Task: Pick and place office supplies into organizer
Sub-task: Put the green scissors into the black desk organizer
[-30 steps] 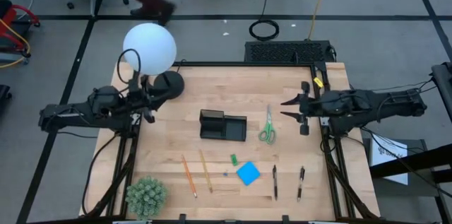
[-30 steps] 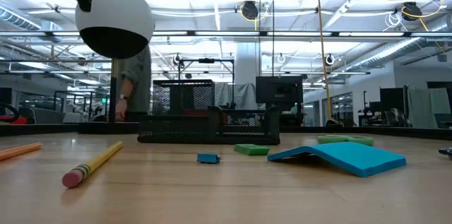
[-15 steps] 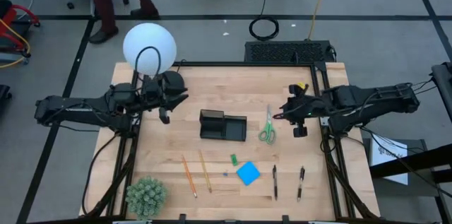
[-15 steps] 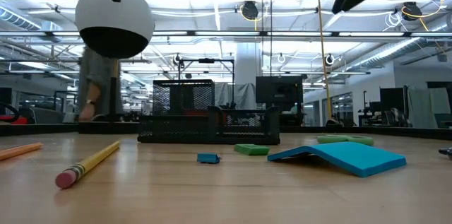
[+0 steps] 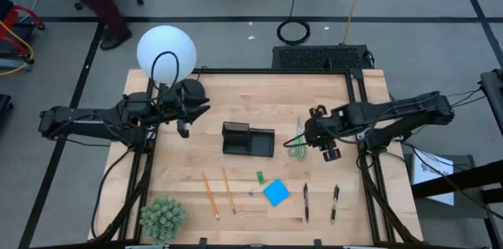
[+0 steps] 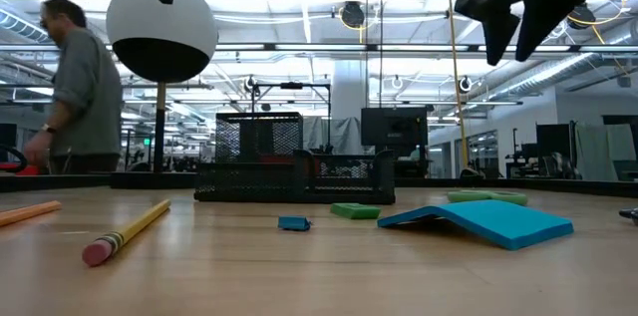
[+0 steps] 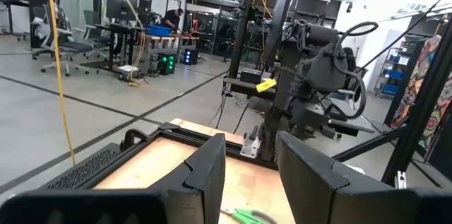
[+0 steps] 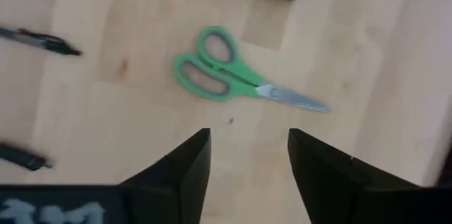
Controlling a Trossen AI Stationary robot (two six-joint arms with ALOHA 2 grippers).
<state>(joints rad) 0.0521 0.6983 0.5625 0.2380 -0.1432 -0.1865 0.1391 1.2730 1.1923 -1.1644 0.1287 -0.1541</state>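
I need to close my right gripper on the scissors' longer green handle loop point(image 5: 302, 153) point(image 8: 198, 90), at its outer side, farther from the black organizer than the rounder loop.
Green-handled scissors point(image 8: 233, 79) lie flat on the wooden table point(image 5: 236, 100), right of the black organizer point(image 5: 247, 139). My right gripper point(image 8: 247, 160) hovers open above the scissors point(image 5: 297, 145), pointing steeply down and touching nothing. Near the front edge lie two pencils point(image 5: 210, 195), a small green piece point(image 5: 259, 177), a blue pad point(image 5: 276, 192) and two pens point(image 5: 306, 202). My left gripper point(image 7: 251, 174) is open and held level in the air by the lamp base point(image 5: 189, 92), left of the organizer.
A white globe lamp point(image 5: 166, 51) stands at the far left corner and a spiky green plant ball point(image 5: 163, 217) at the near left. A black wire basket point(image 5: 318, 56) sits beyond the far edge. A person point(image 6: 75, 87) walks behind the table.
My right gripper has moved toward the table's left, over the scissors, sinking a little and tipping from near level to steeply downward. My left gripper first moved toward the table's right, past the lamp base, then held still. The person has walked leftward behind the table.
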